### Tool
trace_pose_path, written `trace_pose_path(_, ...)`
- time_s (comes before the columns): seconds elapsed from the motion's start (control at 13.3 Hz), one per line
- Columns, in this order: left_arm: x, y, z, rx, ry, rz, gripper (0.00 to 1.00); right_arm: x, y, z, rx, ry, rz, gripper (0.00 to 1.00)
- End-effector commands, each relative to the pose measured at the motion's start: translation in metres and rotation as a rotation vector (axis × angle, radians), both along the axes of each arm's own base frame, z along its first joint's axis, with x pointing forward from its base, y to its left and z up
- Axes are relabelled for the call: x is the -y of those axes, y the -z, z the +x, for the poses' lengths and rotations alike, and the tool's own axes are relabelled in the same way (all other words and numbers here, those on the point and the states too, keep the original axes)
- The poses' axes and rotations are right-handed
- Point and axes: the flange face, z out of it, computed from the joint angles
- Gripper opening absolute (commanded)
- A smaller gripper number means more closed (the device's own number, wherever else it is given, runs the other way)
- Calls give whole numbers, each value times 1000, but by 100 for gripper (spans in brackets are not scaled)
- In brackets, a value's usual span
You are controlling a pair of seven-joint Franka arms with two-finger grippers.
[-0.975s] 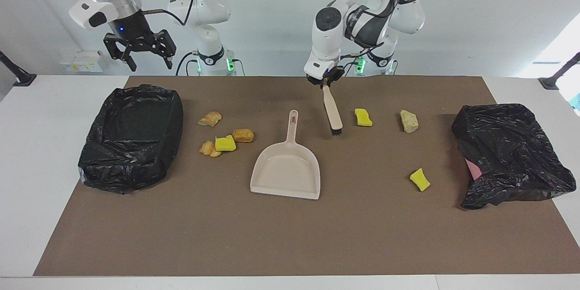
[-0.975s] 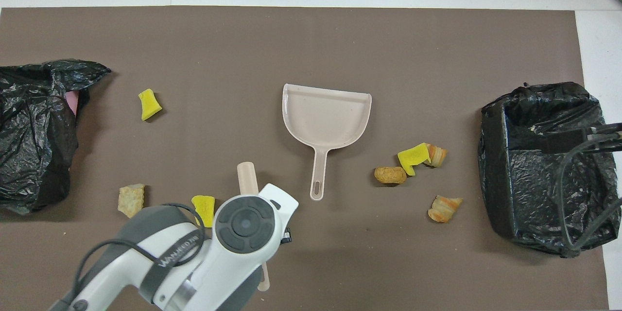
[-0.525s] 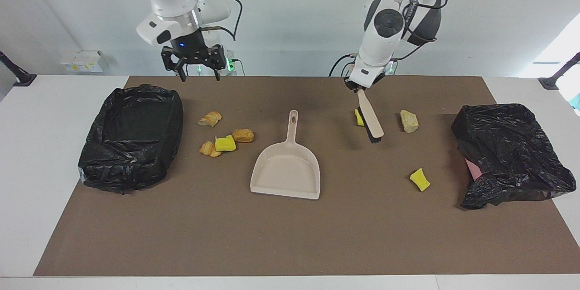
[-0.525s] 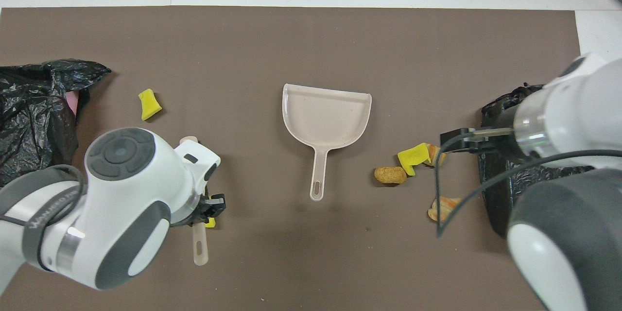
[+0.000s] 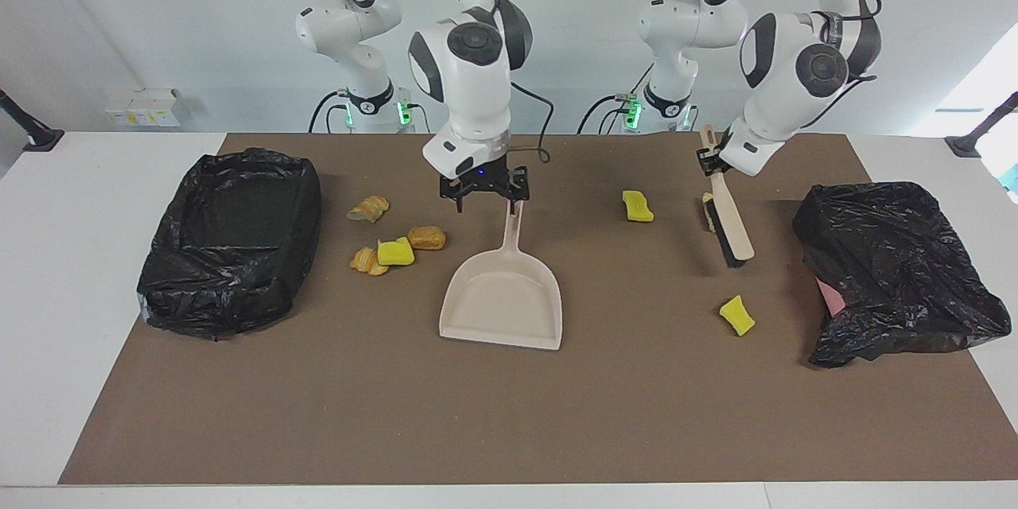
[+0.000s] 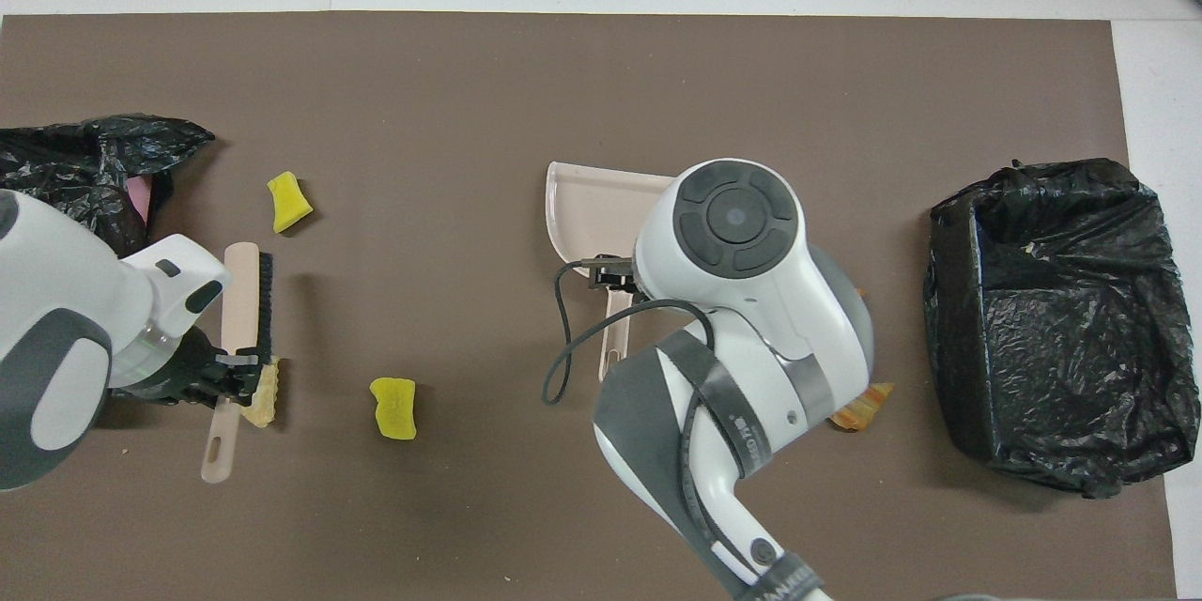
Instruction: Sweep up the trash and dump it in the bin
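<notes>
The beige dustpan must be held for the sweeping, so next my right gripper needs to close on the middle of the dustpan's handle (image 6: 616,324).
My left gripper (image 5: 710,162) is shut on the handle of a beige brush (image 5: 730,231) and holds it slanted, bristles down beside the pale bread chunk (image 5: 705,207), which it partly hides. In the overhead view the left gripper (image 6: 222,370) grips the brush (image 6: 246,296) next to the pale bread chunk (image 6: 264,394). My right gripper (image 5: 487,197) is open, low over the handle end of the beige dustpan (image 5: 503,298). Yellow sponge pieces (image 5: 637,206) (image 5: 737,315) lie toward the left arm's end. Bread chunks (image 5: 368,208) (image 5: 427,237) and a sponge piece (image 5: 395,252) lie near the black-lined bin (image 5: 231,238).
A crumpled black bag (image 5: 899,270) with something pink under it lies at the left arm's end of the brown mat (image 5: 509,413). In the overhead view the right arm covers most of the bread cluster; the bin (image 6: 1052,319) shows in full.
My left gripper carried the brush past a yellow sponge piece to the pale bread chunk. My right gripper swung from above the bin and came down over the dustpan's handle.
</notes>
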Motion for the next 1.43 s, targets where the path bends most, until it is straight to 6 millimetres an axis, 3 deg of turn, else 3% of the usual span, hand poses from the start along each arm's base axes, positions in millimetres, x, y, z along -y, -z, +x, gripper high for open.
trace_pose_path(0.0,-41,5,-18,-7,30,15,0,-22,33,-2,-37,28,28,100)
trace_pose_path(0.15,-58,16,-43,12,-1,19,0,-24,62,-20,-58,-1,12,100)
trace_pose_path(0.45,-65,37,-99,46,-31,25,0,-30,84,-36,-63,-20,8,100)
trace_pose_path(0.53,-62,44,-103,37,-34,28,0,-30,85,-35,-62,-20,9,84)
trace_pose_path(0.6,-59,51,-104,34,-29,27,0,-30,84,-35,-63,-17,8,39)
trace_pose_path(0.67,-56,59,-104,42,-40,33,0,-32,82,-36,-64,-14,6,1)
trace_pose_path(0.75,-49,67,-104,44,-47,37,0,-33,81,-35,-63,-6,7,0)
trace_pose_path(0.97,2,75,-103,54,-48,60,0,-35,78,-35,-57,-15,9,0)
trace_pose_path(1.12,38,80,-106,54,-39,40,0,-27,69,-24,-44,-44,6,0)
trace_pose_path(1.2,50,84,-106,54,-47,23,0,-14,59,-19,-60,-71,-1,0)
trace_pose_path(1.35,73,91,-104,52,-52,-19,0,7,22,-18,-56,-107,0,0)
